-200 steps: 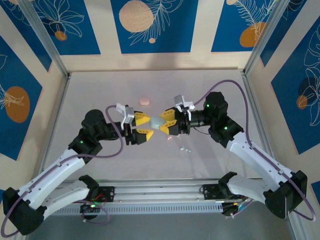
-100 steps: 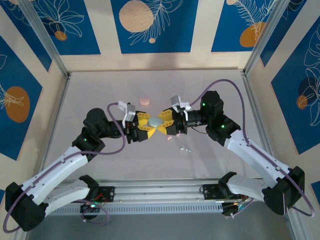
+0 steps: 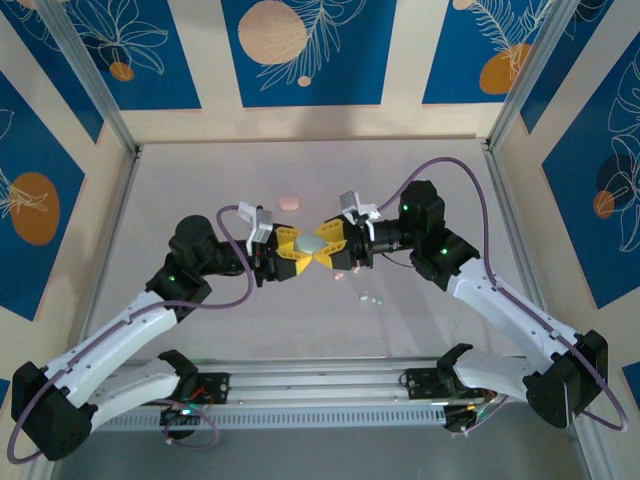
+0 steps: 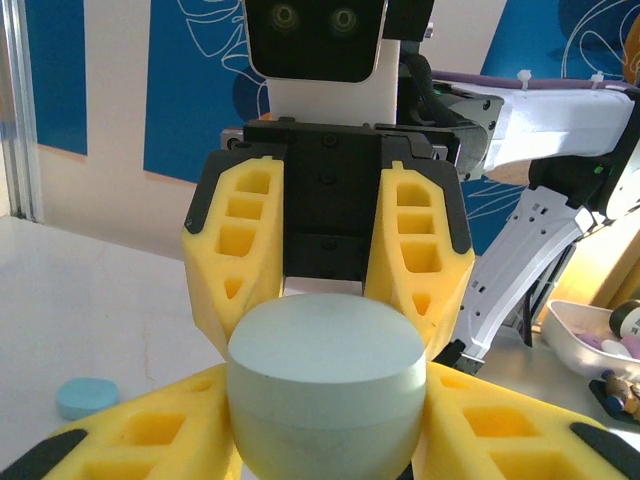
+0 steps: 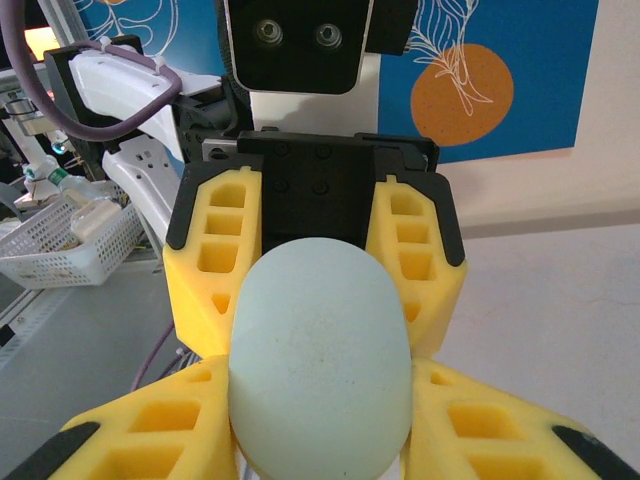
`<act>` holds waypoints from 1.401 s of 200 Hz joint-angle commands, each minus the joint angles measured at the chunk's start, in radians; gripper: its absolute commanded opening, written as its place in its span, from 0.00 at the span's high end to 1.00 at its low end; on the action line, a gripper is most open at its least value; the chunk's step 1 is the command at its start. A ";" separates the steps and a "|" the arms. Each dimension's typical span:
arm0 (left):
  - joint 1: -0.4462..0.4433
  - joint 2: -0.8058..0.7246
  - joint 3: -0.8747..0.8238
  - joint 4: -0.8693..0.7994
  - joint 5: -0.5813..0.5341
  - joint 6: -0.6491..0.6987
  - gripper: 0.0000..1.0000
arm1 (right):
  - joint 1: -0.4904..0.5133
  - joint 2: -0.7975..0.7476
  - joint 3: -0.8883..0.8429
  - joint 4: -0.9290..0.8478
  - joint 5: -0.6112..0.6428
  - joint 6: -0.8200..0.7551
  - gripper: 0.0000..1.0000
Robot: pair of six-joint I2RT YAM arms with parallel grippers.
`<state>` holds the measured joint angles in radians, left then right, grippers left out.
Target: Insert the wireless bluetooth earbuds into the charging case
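Note:
My right gripper holds the closed case's rounded side edges; it should open, roll and clasp the case's broad side (image 5: 320, 360) while my left gripper holds the case.
A pale mint charging case (image 3: 312, 243) hangs closed above the middle of the table, held from both sides. My left gripper (image 3: 293, 252) is shut on it from the left and my right gripper (image 3: 332, 245) from the right. In the left wrist view the case (image 4: 325, 385) sits between my yellow fingers (image 4: 150, 440), with the right gripper facing behind it. The right wrist view shows the case (image 5: 320, 360) end-on between my own pads (image 5: 480, 425). Tiny earbuds lie on the table below: a pink pair (image 3: 337, 273) and a pale pair (image 3: 370, 297).
A pink case (image 3: 289, 202) lies on the table behind the grippers. A light blue case (image 4: 87, 397) rests flat on the table to the right of the left gripper. Aluminium frame posts and patterned walls enclose the table (image 3: 200, 170).
The left gripper has moved right to the mint case and shut on it. The right gripper, holding the case throughout, shifted slightly left.

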<state>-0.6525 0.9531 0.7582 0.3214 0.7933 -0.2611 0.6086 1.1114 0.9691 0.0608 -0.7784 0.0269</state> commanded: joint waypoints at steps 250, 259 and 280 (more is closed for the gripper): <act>-0.033 -0.064 -0.075 0.120 0.000 0.129 0.78 | -0.052 0.094 0.154 -0.190 0.201 0.300 0.43; -0.033 -0.066 -0.083 0.135 -0.010 0.126 0.78 | -0.051 0.100 0.165 -0.209 0.205 0.311 0.41; -0.033 -0.065 -0.095 0.158 -0.024 0.119 0.78 | -0.050 0.115 0.186 -0.254 0.218 0.336 0.40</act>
<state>-0.6659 0.9150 0.6743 0.3737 0.7410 -0.1505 0.5663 1.2003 1.1160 -0.1047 -0.6518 0.3080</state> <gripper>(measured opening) 0.327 0.592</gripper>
